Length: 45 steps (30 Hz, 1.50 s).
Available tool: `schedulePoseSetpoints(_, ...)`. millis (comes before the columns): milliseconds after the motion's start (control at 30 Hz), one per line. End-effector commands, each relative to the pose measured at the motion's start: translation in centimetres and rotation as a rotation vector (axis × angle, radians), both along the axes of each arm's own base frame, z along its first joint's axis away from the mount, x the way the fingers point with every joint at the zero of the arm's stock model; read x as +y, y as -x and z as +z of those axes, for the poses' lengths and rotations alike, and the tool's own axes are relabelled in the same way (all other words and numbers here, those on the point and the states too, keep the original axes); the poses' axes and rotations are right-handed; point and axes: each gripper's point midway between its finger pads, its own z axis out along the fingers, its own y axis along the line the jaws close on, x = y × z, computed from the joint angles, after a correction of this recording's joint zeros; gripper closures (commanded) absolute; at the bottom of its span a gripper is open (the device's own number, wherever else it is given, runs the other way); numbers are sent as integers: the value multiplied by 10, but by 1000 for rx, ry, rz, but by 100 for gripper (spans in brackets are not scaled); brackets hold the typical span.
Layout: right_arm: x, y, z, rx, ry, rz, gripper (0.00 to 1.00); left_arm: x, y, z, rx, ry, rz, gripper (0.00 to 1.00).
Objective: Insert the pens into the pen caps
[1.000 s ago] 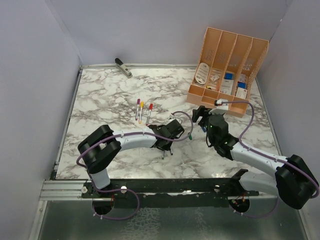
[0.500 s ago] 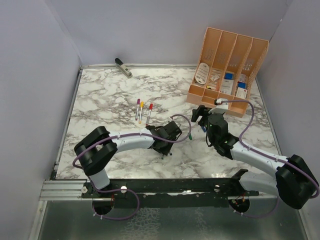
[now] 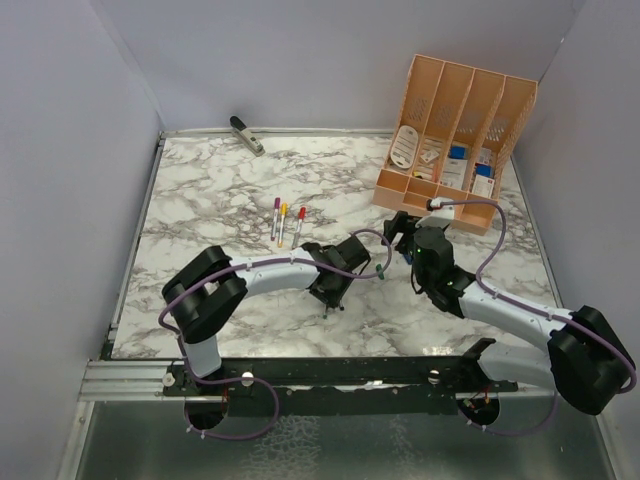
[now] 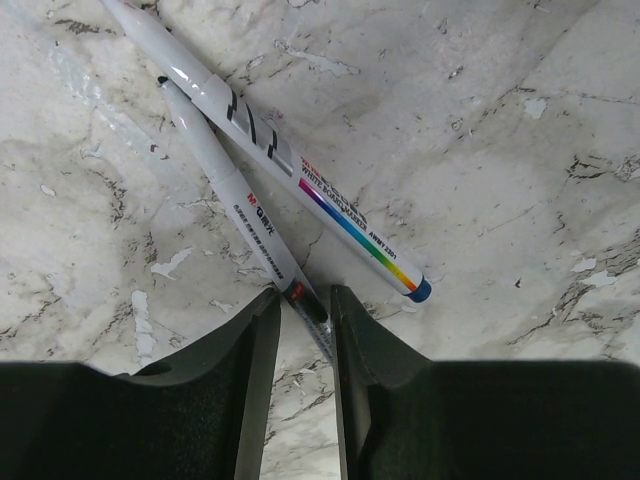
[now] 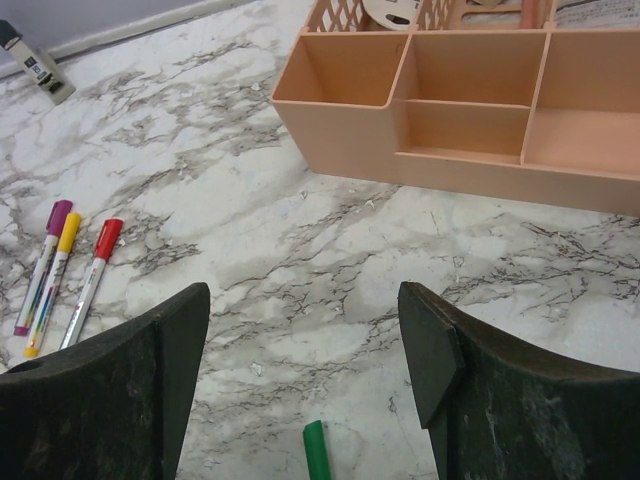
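Observation:
My right gripper is to close next on the middle of the green pen cap (image 3: 380, 272) (image 5: 318, 456), in front of the peach desk organiser.
Two pens lie in a narrow V on the marble in the left wrist view: a thicker one (image 4: 300, 175) with a rainbow band and a blue end (image 4: 420, 290), and a thinner one (image 4: 235, 190). The thinner pen's near end slants between the fingers of my left gripper (image 4: 305, 300) (image 3: 332, 288). The jaws stand narrowly apart, and marble shows beside the pen. Three more pens with purple (image 5: 58, 215), yellow (image 5: 68, 232) and red (image 5: 107, 238) ends lie side by side (image 3: 284, 222). My right gripper (image 5: 305, 350) (image 3: 405, 235) hangs open above a green end (image 5: 316, 450) (image 3: 381, 270).
A peach desk organiser (image 3: 455, 130) (image 5: 450, 110) stands at the back right, just beyond the right gripper. A thick grey-black marker lies at the back edge. Walls close in the table on three sides.
The left arm's elbow shifted only slightly, while its gripper stayed over the same pens. The right arm has barely moved.

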Motion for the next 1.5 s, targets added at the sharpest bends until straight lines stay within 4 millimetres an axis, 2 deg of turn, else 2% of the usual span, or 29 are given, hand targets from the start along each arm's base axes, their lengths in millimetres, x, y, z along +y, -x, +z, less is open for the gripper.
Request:
schedulePoseSetpoints(0,-3,-2,9,-20,-25,-27,24,54,47,-48,228,-217,-46,69)
schedulePoseSetpoints(167,-5,-1,10,-23,-27,-32,24,59,42,-58,239,-221,-28,67)
schedulePoseSetpoints(300,-6,-1,14,-30,-31,-35,24,62,37,-69,240,-218,1,70)
schedulePoseSetpoints(400,-7,0,16,-35,-31,-38,24,63,33,-75,234,-210,23,80)
schedulePoseSetpoints(500,-9,1,17,-40,-33,-42,24,71,31,-80,231,-233,42,100)
schedulePoseSetpoints(667,-10,2,15,-39,-32,-46,25,82,28,-87,214,-285,62,100)
schedulePoseSetpoints(800,-11,1,5,-3,-2,-55,29,79,13,-83,156,-287,87,100)
schedulePoseSetpoints(933,-16,3,-14,82,48,-83,37,71,-13,-64,54,-254,113,100)
schedulePoseSetpoints(1100,-22,13,-46,217,121,-94,41,59,-52,-25,-123,-208,117,100)
schedulePoseSetpoints(1333,1,23,-73,326,148,61,52,41,-87,23,-279,-68,163,100)
schedulePoseSetpoints(1467,17,28,-87,376,180,171,58,34,-100,49,-313,132,222,100)
